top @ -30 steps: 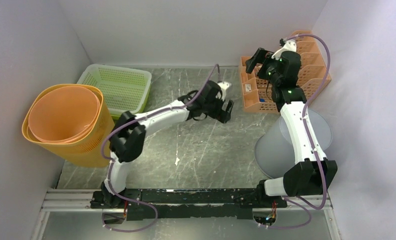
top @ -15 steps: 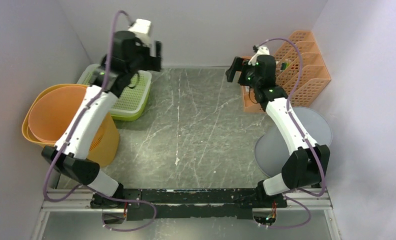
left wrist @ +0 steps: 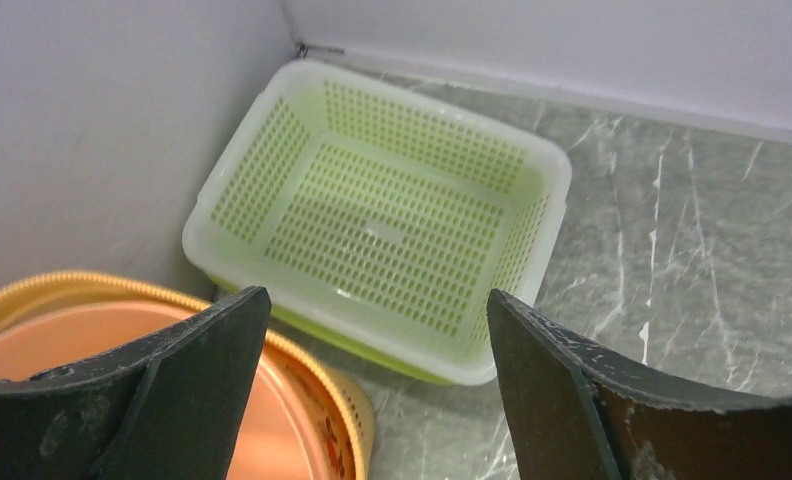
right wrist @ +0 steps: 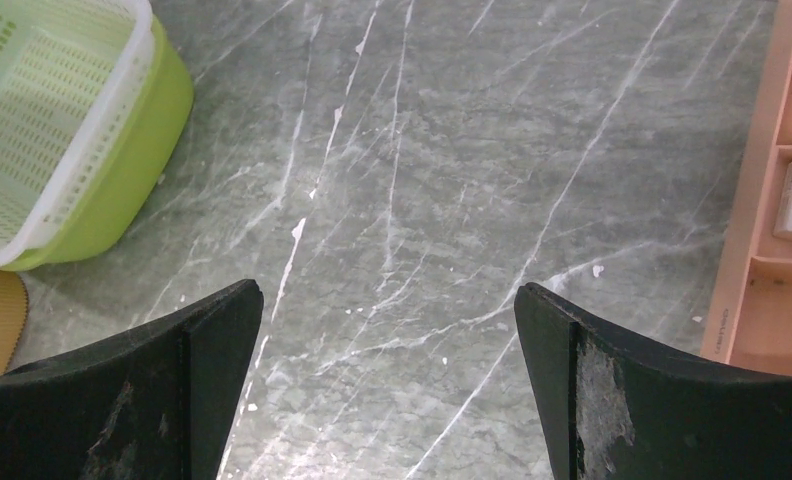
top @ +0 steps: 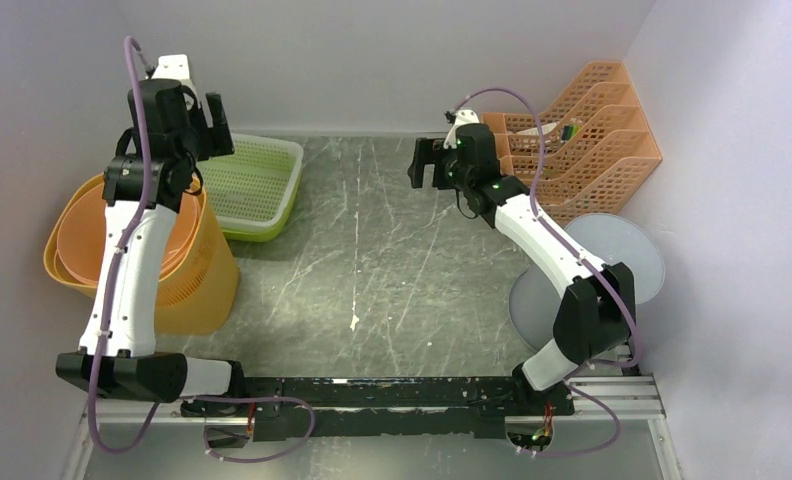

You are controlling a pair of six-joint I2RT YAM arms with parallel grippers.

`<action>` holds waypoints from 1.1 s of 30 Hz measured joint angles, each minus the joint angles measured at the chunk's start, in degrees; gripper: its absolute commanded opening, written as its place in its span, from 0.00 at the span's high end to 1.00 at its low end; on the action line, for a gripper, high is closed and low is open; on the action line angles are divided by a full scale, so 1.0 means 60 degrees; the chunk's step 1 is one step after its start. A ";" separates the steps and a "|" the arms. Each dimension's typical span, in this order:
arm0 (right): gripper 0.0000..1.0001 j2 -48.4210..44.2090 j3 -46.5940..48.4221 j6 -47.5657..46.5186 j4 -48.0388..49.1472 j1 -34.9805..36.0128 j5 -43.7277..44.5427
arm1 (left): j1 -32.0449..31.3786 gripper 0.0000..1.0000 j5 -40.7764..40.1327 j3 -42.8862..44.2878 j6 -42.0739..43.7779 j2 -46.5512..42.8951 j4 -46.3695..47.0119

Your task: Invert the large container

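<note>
I should close my left gripper on the orange tub's rim point(top: 199, 210) point(left wrist: 310, 422), on the side next to the light-green basket, inside the yellow mesh basket.
A large yellow mesh basket point(top: 194, 285) stands upright at the left wall with a smooth orange tub point(top: 82, 240) nested inside it. Its rim also shows in the left wrist view point(left wrist: 317, 385). My left gripper point(top: 210, 128) is open and empty, raised above the basket's far edge and the green basket. My right gripper point(top: 424, 163) is open and empty, above the bare table at the back, left of the orange rack. In the right wrist view my gripper point(right wrist: 387, 390) has only marble floor below it.
A light-green perforated basket point(top: 257, 180) sits at the back left and also shows in the left wrist view point(left wrist: 392, 220). An orange divided rack point(top: 592, 140) stands at the back right. A grey bucket point(top: 612, 260) stands at the right wall, partly behind my right arm.
My left arm has swung from the table's middle to the back left, above the yellow basket. My right gripper has moved left, away from the orange rack. Both stay open.
</note>
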 measured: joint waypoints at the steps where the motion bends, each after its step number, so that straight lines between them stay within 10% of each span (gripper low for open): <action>1: 0.00 0.0029 0.0000 -0.0011 0.0000 0.0033 0.0007 | 0.0029 0.09 -0.0066 -0.0186 -0.0051 -0.0109 -0.0066; 33: 0.00 -0.1005 -0.1738 0.0011 0.0404 0.0076 -0.0171 | 0.0142 0.20 -0.1552 -0.3118 -0.1785 -0.2601 -0.1497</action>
